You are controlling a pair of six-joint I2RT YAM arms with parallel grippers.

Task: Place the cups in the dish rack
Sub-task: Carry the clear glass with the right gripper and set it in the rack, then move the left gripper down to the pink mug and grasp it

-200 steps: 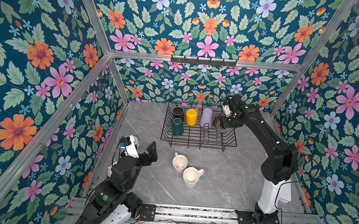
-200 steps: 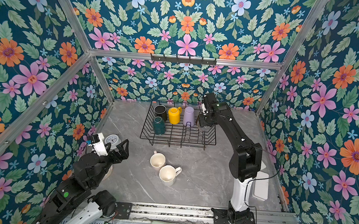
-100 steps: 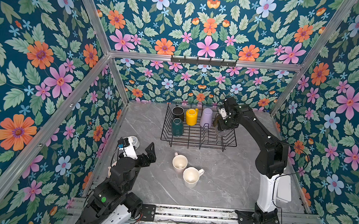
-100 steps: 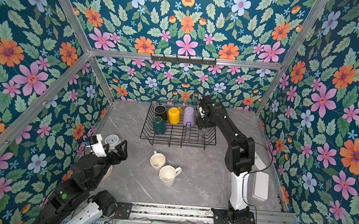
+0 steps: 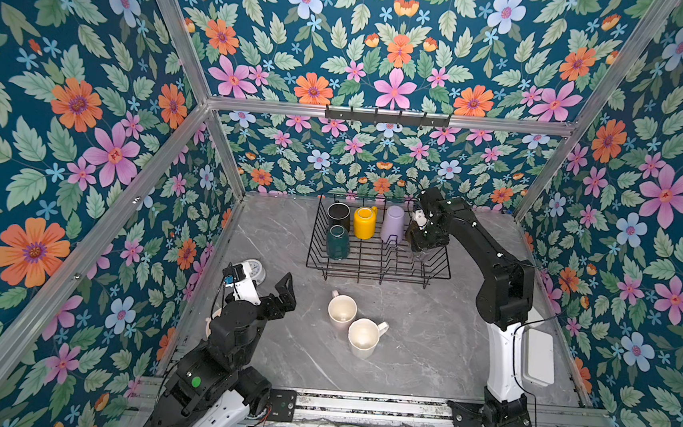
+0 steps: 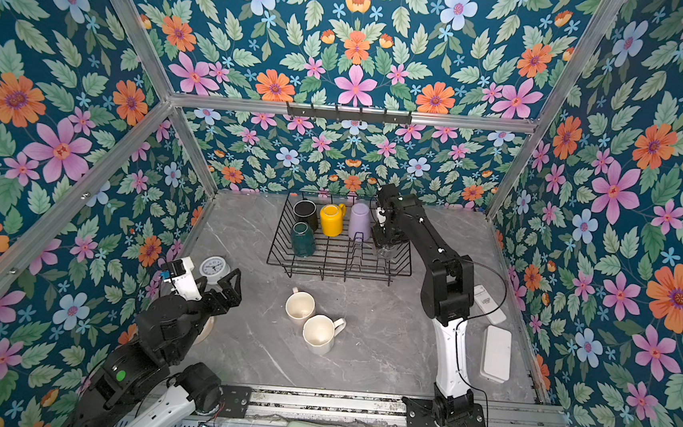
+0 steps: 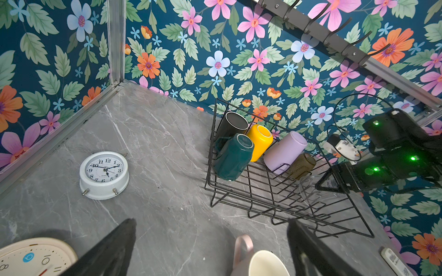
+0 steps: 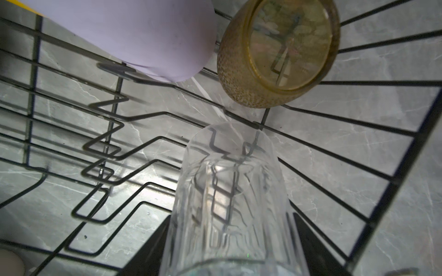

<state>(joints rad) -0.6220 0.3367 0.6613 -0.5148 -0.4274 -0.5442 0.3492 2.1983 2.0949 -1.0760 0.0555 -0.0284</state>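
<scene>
The pale pink mug is my left gripper's next target. I should move that gripper to it and close on the mug's rim (image 5: 329,307) (image 7: 249,270), just beside its handle.
The black wire dish rack (image 5: 377,272) (image 6: 339,269) stands at the back of the table. In it lie a black mug (image 5: 338,215), a yellow mug (image 5: 364,223), a dark green mug (image 5: 338,242) and a lilac tumbler (image 5: 393,225). An amber-brown glass (image 8: 277,55) (image 7: 301,166) rests beside the tumbler. My right gripper (image 5: 424,246) (image 8: 230,239) is shut on a clear glass (image 8: 229,186), low over the wires at the rack's right end. A pale pink mug (image 5: 341,311) and a white mug (image 5: 363,338) stand upright on the table in front. Left of them, my left gripper (image 5: 281,297) (image 7: 211,224) hangs open and empty.
A small white clock (image 5: 255,269) (image 7: 104,175) sits by the left wall, and a cream clock face (image 7: 33,258) lies under my left arm. A white box (image 5: 537,357) and a remote (image 6: 489,304) lie by the right wall. A hook rail (image 5: 387,116) crosses the back wall.
My right arm has swung the clear glass a little leftward and down into the rack's right end. The left arm has hardly moved.
</scene>
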